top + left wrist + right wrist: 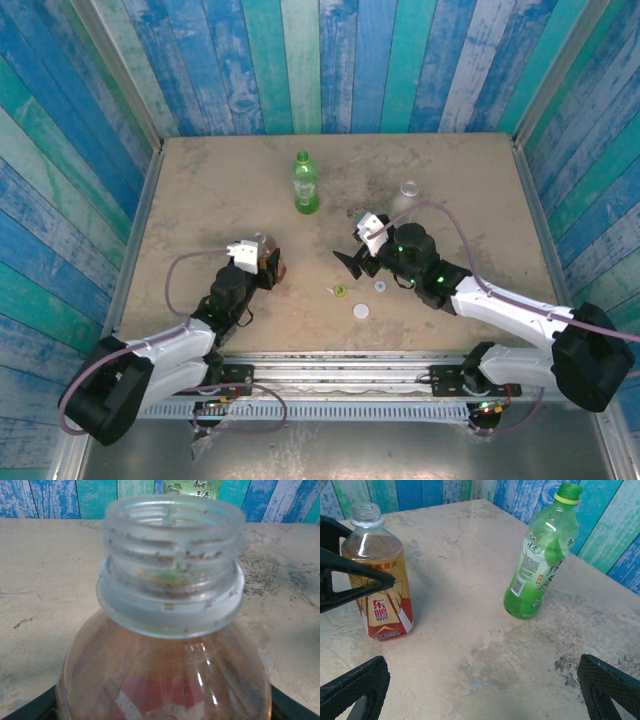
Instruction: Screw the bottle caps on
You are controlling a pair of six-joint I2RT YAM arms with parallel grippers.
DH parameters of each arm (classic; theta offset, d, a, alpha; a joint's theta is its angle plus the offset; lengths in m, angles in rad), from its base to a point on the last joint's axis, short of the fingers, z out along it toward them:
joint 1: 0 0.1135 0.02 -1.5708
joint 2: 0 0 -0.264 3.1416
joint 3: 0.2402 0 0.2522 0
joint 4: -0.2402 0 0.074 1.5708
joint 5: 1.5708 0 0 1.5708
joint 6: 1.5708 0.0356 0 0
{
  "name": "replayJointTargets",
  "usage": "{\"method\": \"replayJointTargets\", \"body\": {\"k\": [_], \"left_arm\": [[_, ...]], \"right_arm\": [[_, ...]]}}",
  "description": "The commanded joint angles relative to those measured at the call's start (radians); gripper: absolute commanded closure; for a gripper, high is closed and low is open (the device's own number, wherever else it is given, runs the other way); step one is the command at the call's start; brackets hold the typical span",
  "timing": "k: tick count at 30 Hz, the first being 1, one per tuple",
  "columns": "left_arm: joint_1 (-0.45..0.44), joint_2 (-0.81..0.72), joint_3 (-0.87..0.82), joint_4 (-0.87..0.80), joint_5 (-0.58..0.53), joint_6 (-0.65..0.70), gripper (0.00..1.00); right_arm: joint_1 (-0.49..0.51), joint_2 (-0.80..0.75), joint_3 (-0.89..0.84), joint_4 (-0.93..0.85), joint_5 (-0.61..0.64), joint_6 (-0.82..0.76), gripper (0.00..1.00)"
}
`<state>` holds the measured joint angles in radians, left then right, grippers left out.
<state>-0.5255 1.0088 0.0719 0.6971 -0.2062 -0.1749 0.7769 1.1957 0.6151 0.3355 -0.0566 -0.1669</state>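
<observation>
Next, my left gripper lets go of the amber bottle upright on the table [341, 275] just behind the yellow-green cap.
The amber bottle [270, 262] with a red label stands upright left of centre, its threaded neck [170, 555] open and uncapped. My left gripper [258, 268] is shut on its body, one black finger [357, 575] lying across the label. The green bottle [305, 185] stands farther back and the clear bottle [408, 198] at the back right. Three bottle caps lie on the table: a yellow-green one [339, 291] and two white ones [380, 285] [360, 311]. My right gripper [355, 262] hangs open above bare table, near the caps, with nothing between its fingers [355, 687].
The beige table [200, 200] is walled by blue-green striped panels on three sides. A dark stain [570, 667] marks the surface near the right gripper. The green bottle [540, 560] stands about a hand's width from the amber one [377, 575].
</observation>
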Motion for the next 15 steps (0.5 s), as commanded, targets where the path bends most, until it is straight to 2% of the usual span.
{"method": "replayJointTargets", "body": {"k": [1,6,11,15], "left_arm": [[-0.005,-0.009,0.007,-0.004,0.006,0.009,0.45],[-0.005,0.011,0.042,-0.024,0.04,0.05,0.45],[-0.006,0.11,0.088,0.061,0.167,0.088,0.44],[-0.019,0.22,0.152,0.121,0.253,0.119,0.44]], "right_arm": [[0.008,-0.005,0.014,-0.009,0.031,0.02,0.0],[0.008,-0.024,0.007,-0.036,0.03,0.023,0.0],[0.007,-0.075,-0.03,-0.059,0.027,0.065,0.0],[0.006,-0.135,-0.067,-0.096,0.072,0.098,0.0]]}}
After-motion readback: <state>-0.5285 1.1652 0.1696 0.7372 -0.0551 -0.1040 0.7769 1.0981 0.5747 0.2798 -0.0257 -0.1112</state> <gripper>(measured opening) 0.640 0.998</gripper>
